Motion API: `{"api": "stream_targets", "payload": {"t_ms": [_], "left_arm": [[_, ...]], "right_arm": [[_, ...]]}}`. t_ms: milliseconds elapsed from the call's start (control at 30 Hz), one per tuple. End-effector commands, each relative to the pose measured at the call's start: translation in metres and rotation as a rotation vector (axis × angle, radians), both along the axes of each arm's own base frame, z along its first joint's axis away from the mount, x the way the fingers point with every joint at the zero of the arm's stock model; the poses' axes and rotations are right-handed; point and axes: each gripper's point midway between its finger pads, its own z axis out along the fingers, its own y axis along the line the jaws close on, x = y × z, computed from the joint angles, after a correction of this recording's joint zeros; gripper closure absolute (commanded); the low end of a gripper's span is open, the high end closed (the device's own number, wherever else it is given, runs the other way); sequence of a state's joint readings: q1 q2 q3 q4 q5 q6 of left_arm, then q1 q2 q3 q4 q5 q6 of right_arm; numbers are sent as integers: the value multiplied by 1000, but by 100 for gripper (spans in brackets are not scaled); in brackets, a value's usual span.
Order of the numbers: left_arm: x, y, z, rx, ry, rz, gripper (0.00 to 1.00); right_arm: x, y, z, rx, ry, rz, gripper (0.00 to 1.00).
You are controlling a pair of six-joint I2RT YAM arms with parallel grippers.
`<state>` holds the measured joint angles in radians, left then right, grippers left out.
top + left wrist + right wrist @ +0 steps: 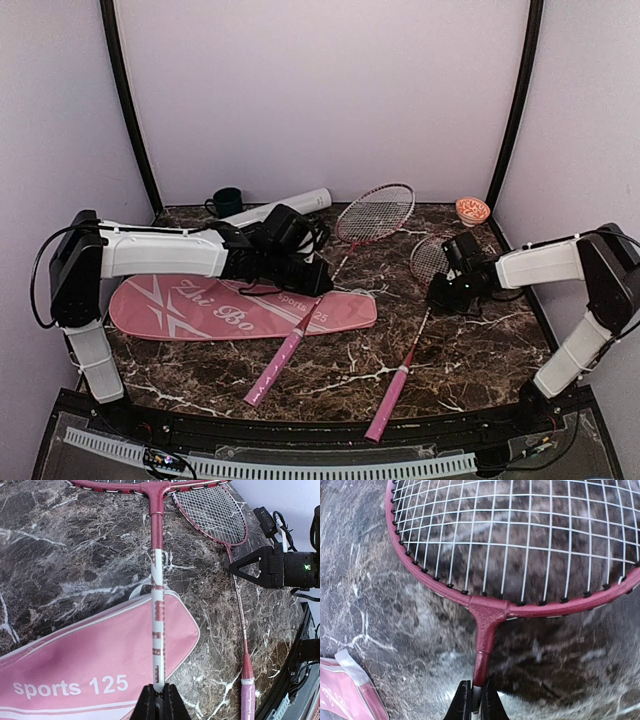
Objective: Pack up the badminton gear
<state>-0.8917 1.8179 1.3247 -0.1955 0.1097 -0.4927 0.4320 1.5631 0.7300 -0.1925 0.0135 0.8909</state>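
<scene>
I need to let go of the racket in my left gripper on the marble (396,301) (199,592) between the pink bag's narrow end and the second racket.
Two red-framed rackets are held up above the marble table. The left racket's head (375,212) is toward the back, and its pink handle (275,370) points to the front. My left gripper (160,692) is shut on that racket's white and red shaft (157,605), just above the narrow end of the pink bag (100,665). My right gripper (477,687) is shut on the second racket's shaft right below its throat (490,612). That racket's head (430,258) lies behind the gripper and its pink handle (390,400) reaches toward the front edge. A white tube (280,207) lies at the back.
A dark green mug (227,202) stands at the back left beside the tube. A small orange patterned bowl (472,210) sits in the back right corner. The bag (230,305) lies flat across the left half of the table. Walls close in three sides.
</scene>
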Motion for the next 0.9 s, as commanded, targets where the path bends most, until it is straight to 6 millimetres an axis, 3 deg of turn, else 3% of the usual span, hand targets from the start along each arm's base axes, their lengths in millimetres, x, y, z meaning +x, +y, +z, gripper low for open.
{"api": "stream_targets", "payload": {"t_ms": [0,233,433,567,667,700,867], "left_arm": [[15,-20,26,-71,-34,82,100],[27,-51,15,-56,-7,169,100],[41,-92,0,-132,62,255,100],[56,-114,-8,-148,67,305,100],[64,-126,-18,-166,86,348,100],[66,-128,-21,-168,90,361,100],[70,-141,-35,-183,114,384,100]], "right_arm": [[27,-9,-1,-67,-26,93,100],[80,-16,-2,-46,-56,168,100],[112,-21,2,9,-115,251,100],[122,-17,8,-12,-143,350,100],[119,-19,4,-47,-123,399,100],[126,-19,14,-59,-151,409,100],[134,-32,24,-104,-156,404,91]]}}
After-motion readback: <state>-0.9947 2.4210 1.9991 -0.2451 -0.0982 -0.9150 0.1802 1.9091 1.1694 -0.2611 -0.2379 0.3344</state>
